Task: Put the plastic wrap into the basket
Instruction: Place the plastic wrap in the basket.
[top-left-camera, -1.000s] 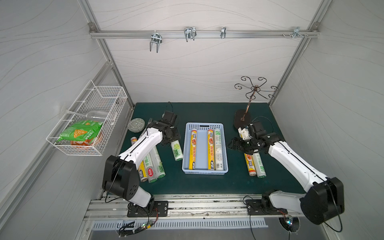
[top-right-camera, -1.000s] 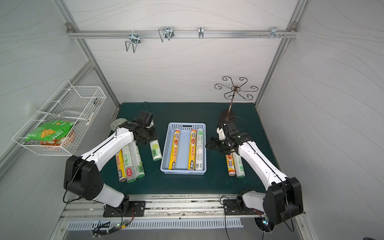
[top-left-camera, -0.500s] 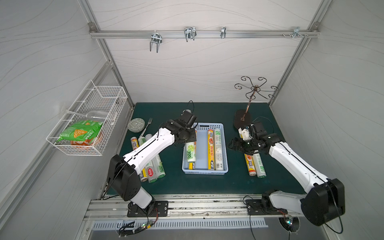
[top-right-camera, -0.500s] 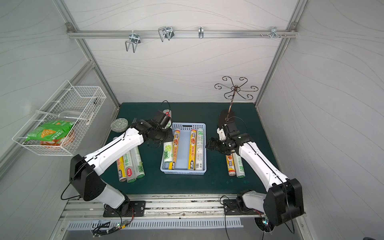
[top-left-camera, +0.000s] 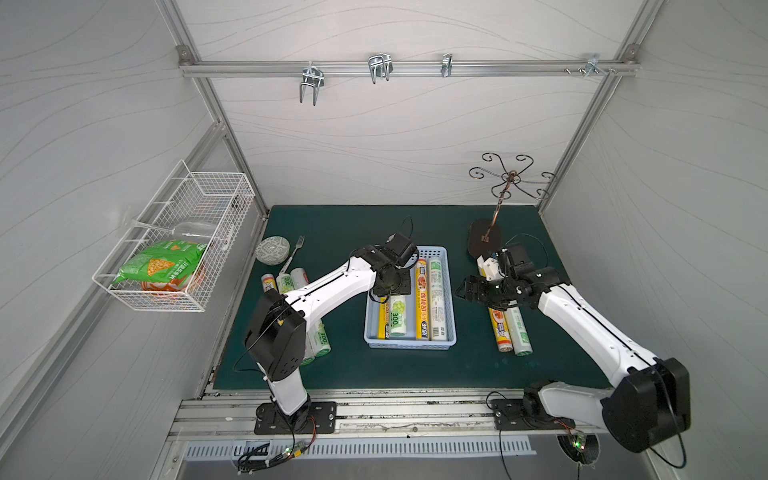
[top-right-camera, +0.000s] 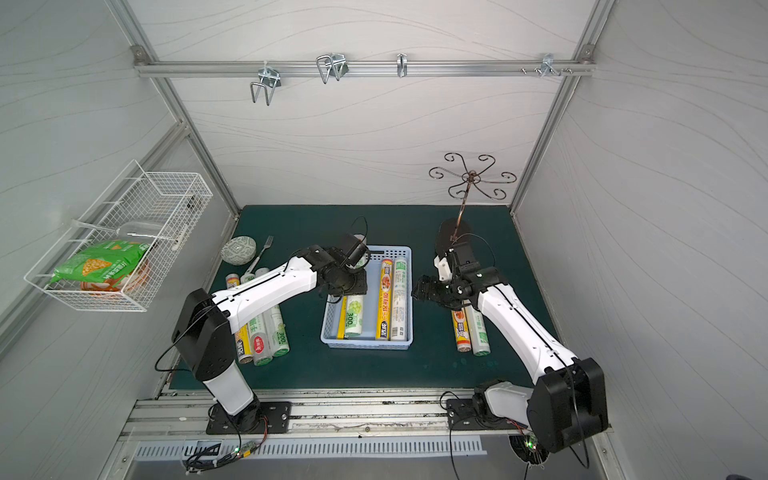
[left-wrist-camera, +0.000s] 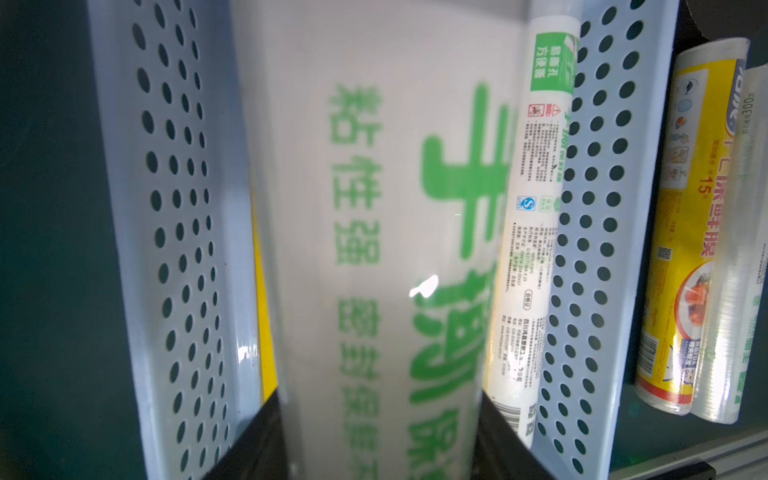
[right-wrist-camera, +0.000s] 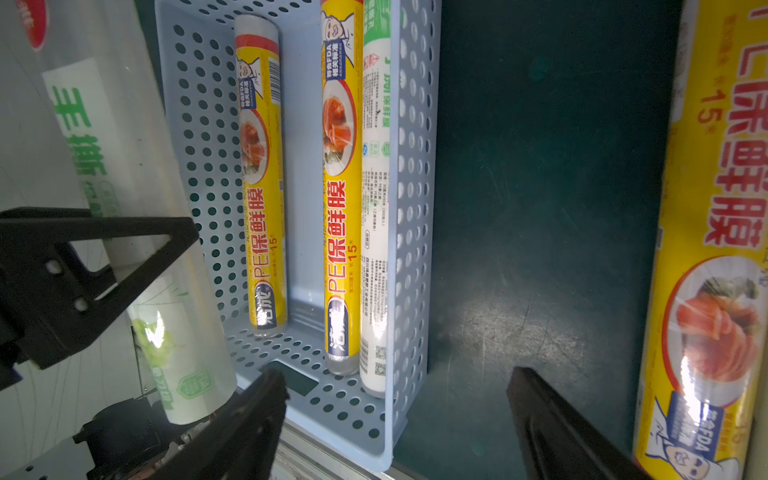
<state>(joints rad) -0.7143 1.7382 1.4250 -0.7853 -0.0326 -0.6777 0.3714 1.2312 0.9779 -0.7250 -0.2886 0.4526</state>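
Observation:
The robot's left gripper will release the white-green plastic wrap roll between the two yellow rolls in the light-blue basket (top-left-camera: 400, 298) (left-wrist-camera: 357, 241). The white-green roll is now held lengthwise over the basket.
My left gripper (top-left-camera: 390, 287) (left-wrist-camera: 378, 457) is shut on a white-green plastic wrap roll (top-left-camera: 397, 312) (top-right-camera: 354, 316) (left-wrist-camera: 374, 249) (right-wrist-camera: 178, 353). It holds the roll lengthwise over the left half of the light-blue basket (top-left-camera: 409, 345) (top-right-camera: 365, 345) (left-wrist-camera: 178, 249) (right-wrist-camera: 415, 208). Three rolls lie in the basket: two yellow (top-left-camera: 422, 299) (right-wrist-camera: 262, 187) and one white-green (top-left-camera: 436, 297). My right gripper (top-left-camera: 469, 291) (top-right-camera: 426, 289) (right-wrist-camera: 395, 386) hangs open and empty over the mat beside the basket's right wall. Two rolls (top-left-camera: 509, 330) (right-wrist-camera: 715, 249) lie right of it. Several more rolls (top-left-camera: 320, 340) (top-right-camera: 262, 336) lie at the left, partly under my left arm.
A white wire basket (top-left-camera: 174, 195) holding a green snack bag hangs on the left wall. A round grey dish (top-left-camera: 272, 249) and a fork (top-left-camera: 295, 251) lie at the back left. A curled metal stand (top-left-camera: 505, 195) rises at the back right, close behind my right wrist.
My left arm has swung right with the white-green roll, from the mat left of the basket to over the basket's left half. The right arm has stayed put.

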